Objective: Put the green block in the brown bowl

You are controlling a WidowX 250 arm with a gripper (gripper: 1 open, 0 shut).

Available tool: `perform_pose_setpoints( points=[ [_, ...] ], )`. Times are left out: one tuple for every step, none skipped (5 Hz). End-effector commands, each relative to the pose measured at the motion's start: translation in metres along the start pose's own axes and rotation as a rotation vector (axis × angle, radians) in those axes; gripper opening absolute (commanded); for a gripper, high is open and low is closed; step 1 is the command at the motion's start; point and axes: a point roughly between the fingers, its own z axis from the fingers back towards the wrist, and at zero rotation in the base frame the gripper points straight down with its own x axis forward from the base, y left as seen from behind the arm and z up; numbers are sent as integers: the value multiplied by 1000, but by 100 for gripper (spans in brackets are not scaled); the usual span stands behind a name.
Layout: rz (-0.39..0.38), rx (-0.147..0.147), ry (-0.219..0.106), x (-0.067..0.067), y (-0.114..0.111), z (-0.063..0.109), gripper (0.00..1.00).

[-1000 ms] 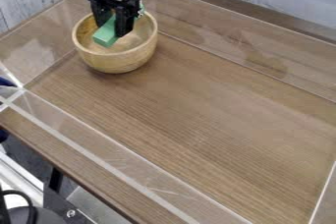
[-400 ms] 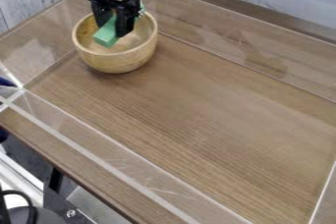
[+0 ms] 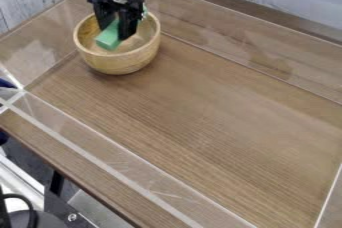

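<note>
My gripper will release the green block, now tilted down inside the bowl, onto the bottom of the brown bowl [image 3: 128, 39], just a little off the middle of the bowl.
The brown bowl [image 3: 118, 56] is a round, light wooden bowl standing at the far left of the wooden table. My black gripper [image 3: 116, 24] reaches down into it from above. The green block [image 3: 107, 38] is a small mint-green bar, tilted, with its upper end between my fingers and its lower end down inside the bowl. My fingers [image 3: 131, 22] sit on either side of the block and look shut on it. Whether the block touches the bowl's bottom is hidden by the rim.
A clear plastic wall [image 3: 27, 100] runs round the wooden tabletop [image 3: 201, 122], low along the front and left edges. Grey boards stand behind the table at the back.
</note>
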Motion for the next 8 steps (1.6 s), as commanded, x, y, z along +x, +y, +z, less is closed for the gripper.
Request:
perform_pose_setpoints(
  points=[
    [6, 29, -45, 6, 5, 14, 0],
    [7, 27, -44, 6, 5, 14, 0],
    [8, 26, -40, 7, 4, 13, 0],
    [9, 24, -38, 7, 4, 12, 0],
    [10, 22, -35, 8, 3, 10, 0],
    [11, 20, -32, 8, 2, 9, 0],
    [11, 19, -26, 9, 2, 7, 0],
    [10, 19, -18, 11, 1, 2, 0]
  ],
)
